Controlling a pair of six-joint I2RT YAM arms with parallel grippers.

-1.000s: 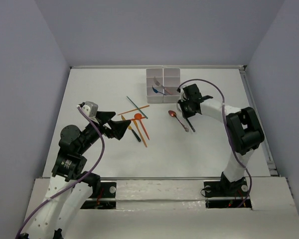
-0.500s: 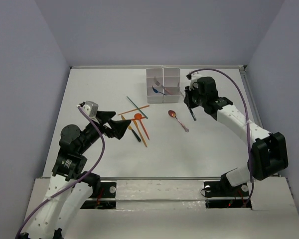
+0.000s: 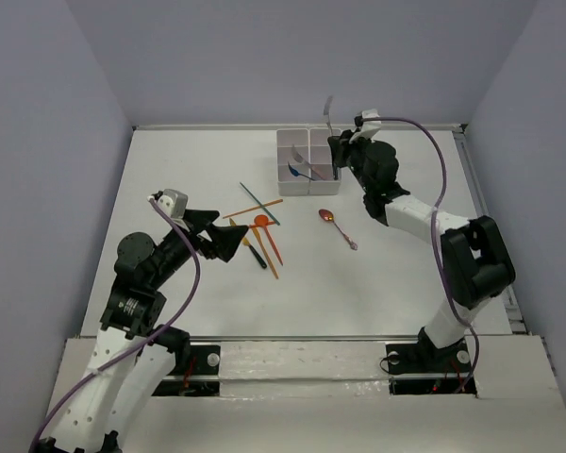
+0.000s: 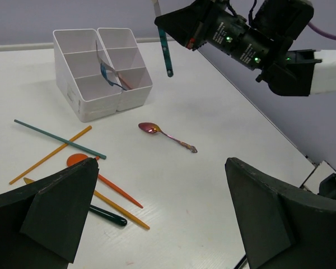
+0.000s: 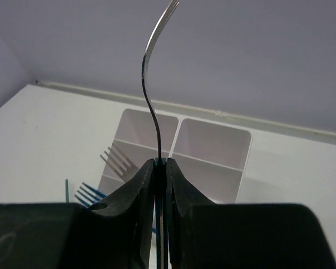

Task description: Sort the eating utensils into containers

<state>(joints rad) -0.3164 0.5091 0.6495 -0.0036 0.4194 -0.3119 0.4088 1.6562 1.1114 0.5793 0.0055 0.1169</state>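
Note:
I will use my right gripper to set the teal-handled silver fork down in the front white container (image 3: 307,169), next to the other forks. That fork is now held over the white containers.
My right gripper (image 3: 337,149) is shut on a silver fork (image 3: 327,102) with a teal handle and holds it upright, tines up, over the white containers (image 3: 283,138). The wrist view shows the fork (image 5: 148,73) clamped edge-on between my right gripper's (image 5: 161,168) jaws, with the containers (image 5: 210,140) below. A reddish-brown spoon (image 3: 337,226), teal stick (image 3: 259,203), orange stick (image 3: 253,209), orange spoon (image 3: 263,225) and black-yellow handled piece (image 3: 251,248) lie on the table. My left gripper (image 3: 226,235) is open and empty beside them.
Two forks, one silver (image 5: 116,159) and one blue (image 5: 85,194), stand in the left bins. In the left wrist view the sticks (image 4: 59,139) and the spoon (image 4: 163,134) lie ahead of the open left gripper (image 4: 162,162). Walls enclose the table at the back and on both sides.
My right arm has lifted the fork off the table, swung it back toward the containers and turned it upright. The left arm has not moved.

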